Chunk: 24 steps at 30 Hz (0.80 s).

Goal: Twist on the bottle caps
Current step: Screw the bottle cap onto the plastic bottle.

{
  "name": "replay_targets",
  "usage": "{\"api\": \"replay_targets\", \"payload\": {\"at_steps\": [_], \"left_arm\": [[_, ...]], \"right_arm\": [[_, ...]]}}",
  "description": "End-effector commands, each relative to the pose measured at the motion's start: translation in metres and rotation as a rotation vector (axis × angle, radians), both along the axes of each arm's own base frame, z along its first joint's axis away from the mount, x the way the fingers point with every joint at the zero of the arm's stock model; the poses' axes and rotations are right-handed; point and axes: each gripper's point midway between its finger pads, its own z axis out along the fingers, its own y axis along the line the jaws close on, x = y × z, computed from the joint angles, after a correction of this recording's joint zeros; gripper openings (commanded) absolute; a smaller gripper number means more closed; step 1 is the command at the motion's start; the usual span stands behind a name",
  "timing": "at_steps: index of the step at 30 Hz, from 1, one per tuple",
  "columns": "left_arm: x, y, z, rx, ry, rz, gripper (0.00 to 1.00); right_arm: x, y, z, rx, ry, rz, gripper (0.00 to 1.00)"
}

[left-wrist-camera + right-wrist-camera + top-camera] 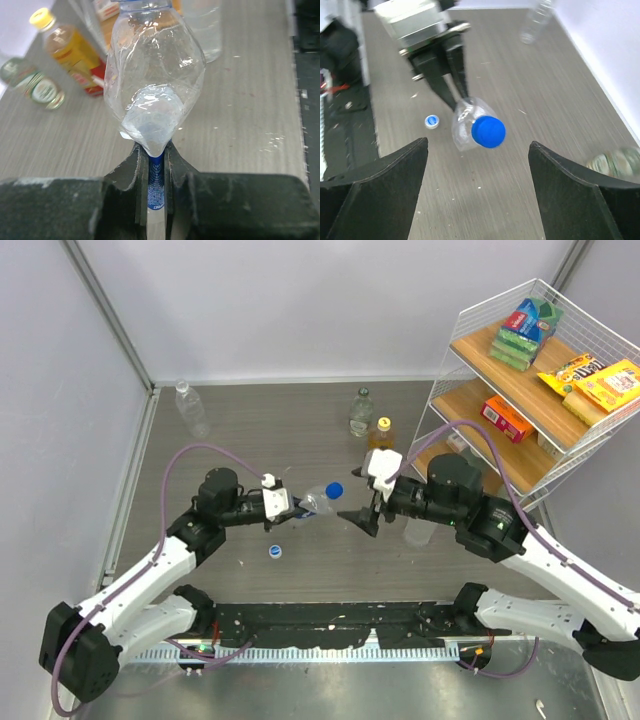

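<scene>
The left gripper should release the clear blue-labelled bottle, now held sideways above the table, once the right gripper (377,499) has hold of its top end.
My left gripper (292,508) is shut on the squashed middle of a clear bottle (316,499) with a blue label and holds it above the table, lying sideways. The bottle fills the left wrist view (160,75), pinched between the fingers (135,165). A dark blue cap (334,490) sits on its neck, facing my right gripper (360,515). In the right wrist view the cap (488,131) lies ahead of the open, empty right gripper (477,165), apart from it. A white cap with a blue middle (275,551) lies on the table, also in the right wrist view (432,121).
An amber bottle with a yellow cap (381,435) and a clear green-labelled bottle (361,412) stand at the back centre. A clear bottle (191,408) stands at the back left. A wire rack (455,360) with boxed snacks stands at the right.
</scene>
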Motion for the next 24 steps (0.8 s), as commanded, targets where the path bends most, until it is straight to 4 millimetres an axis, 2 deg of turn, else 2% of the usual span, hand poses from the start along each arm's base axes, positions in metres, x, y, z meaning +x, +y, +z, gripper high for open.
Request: {"api": "replay_targets", "payload": {"at_steps": [1,3,15,24], "left_arm": [[-0.042,-0.01,0.025,-0.045,-0.037,-0.263,0.0],[-0.046,-0.01,0.026,-0.047,-0.039,-0.281,0.0],[-0.045,-0.01,0.028,-0.049,-0.037,-0.274,0.0],[-0.04,-0.011,0.033,-0.069,-0.046,-0.243,0.0]], "right_arm": [[-0.059,0.014,0.002,-0.032,-0.147,0.412,0.86],[-0.065,0.017,0.005,-0.014,-0.136,0.44,0.86],[-0.05,0.027,-0.004,-0.064,-0.097,0.416,0.78],[-0.055,0.031,-0.007,-0.067,-0.039,0.438,0.63]]}}
